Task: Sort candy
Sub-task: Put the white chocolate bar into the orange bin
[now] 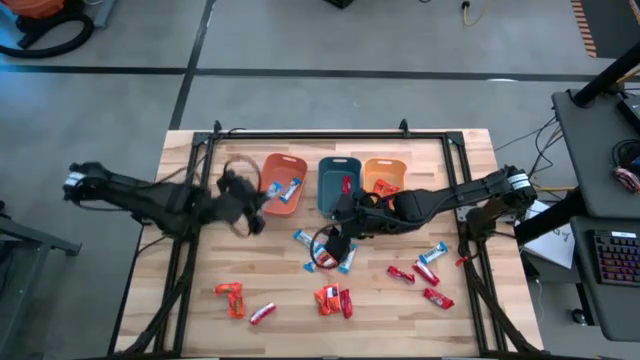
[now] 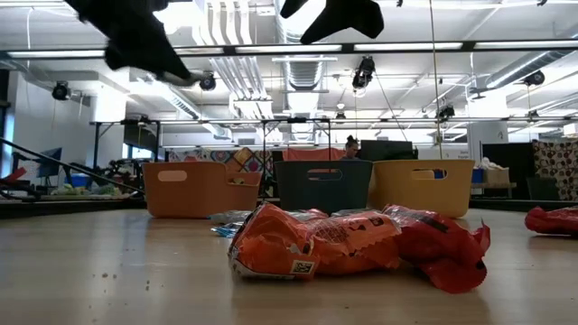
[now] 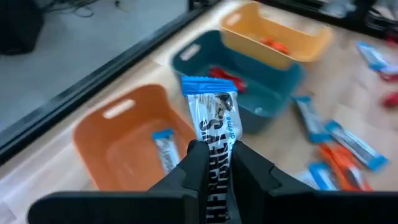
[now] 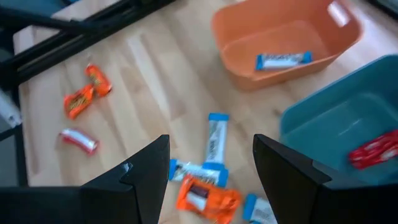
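Note:
I need to release the blue-and-white candy from my left gripper in the orange bin (image 1: 282,189) (image 3: 142,155), next to the blue-and-white candy lying there.
My left gripper (image 3: 216,152) is shut on a blue-and-white candy (image 3: 214,115) and hovers by the orange bin (image 1: 283,180), on its left side. One blue-and-white candy (image 3: 165,149) lies inside that bin. My right gripper (image 4: 211,149) is open and hangs above the table's middle (image 1: 335,238), over loose blue-and-white candies (image 4: 216,138) and an orange one (image 4: 208,199). The teal bin (image 1: 338,183) holds a red candy (image 4: 373,149). An orange candy (image 3: 273,43) lies in the yellow-orange bin (image 1: 384,175). My left gripper pinches the blue-and-white candy between its two fingers (image 3: 198,163), at the lower part of the wrapper (image 3: 216,155). The candy lies along the fingers. Its far, blue crimped end (image 3: 208,84) sticks out past the fingertips. It is lifted clear of the table.
More candies lie scattered on the wooden table: orange and red ones near the front left (image 1: 232,298), a cluster at front centre (image 1: 335,298), red and blue-and-white ones on the right (image 1: 425,272). A dark metal frame (image 1: 300,133) runs along the table's far edge.

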Action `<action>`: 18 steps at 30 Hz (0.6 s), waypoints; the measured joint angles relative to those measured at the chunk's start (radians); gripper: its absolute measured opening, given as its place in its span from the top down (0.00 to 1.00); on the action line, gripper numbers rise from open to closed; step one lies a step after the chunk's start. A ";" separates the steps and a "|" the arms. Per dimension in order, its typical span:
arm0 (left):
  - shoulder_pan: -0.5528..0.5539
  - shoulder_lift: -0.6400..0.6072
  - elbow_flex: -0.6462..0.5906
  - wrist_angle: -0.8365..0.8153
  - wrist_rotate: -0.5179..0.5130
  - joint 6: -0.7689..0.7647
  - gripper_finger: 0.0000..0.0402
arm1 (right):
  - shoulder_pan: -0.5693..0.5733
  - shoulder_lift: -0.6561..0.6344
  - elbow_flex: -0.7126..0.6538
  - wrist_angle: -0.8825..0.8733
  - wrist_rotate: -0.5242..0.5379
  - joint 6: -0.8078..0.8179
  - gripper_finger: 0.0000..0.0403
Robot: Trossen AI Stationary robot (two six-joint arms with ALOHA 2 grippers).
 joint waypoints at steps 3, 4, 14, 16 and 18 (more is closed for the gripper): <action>0.167 0.017 -0.028 0.082 0.128 0.084 0.91 | -0.026 -0.021 0.000 -0.002 0.000 -0.047 0.46; 0.216 0.027 -0.033 0.109 0.173 0.112 0.91 | -0.034 -0.026 0.000 -0.007 -0.001 -0.057 0.46; 0.451 0.158 -0.037 0.163 0.309 0.180 0.91 | -0.112 -0.124 0.000 -0.110 -0.011 -0.107 0.46; 0.454 0.189 -0.037 0.162 0.312 0.177 0.91 | -0.123 -0.136 0.000 -0.120 -0.010 -0.112 0.46; 0.455 0.221 -0.037 0.162 0.311 0.168 0.91 | -0.133 -0.148 0.000 -0.124 -0.011 -0.119 0.46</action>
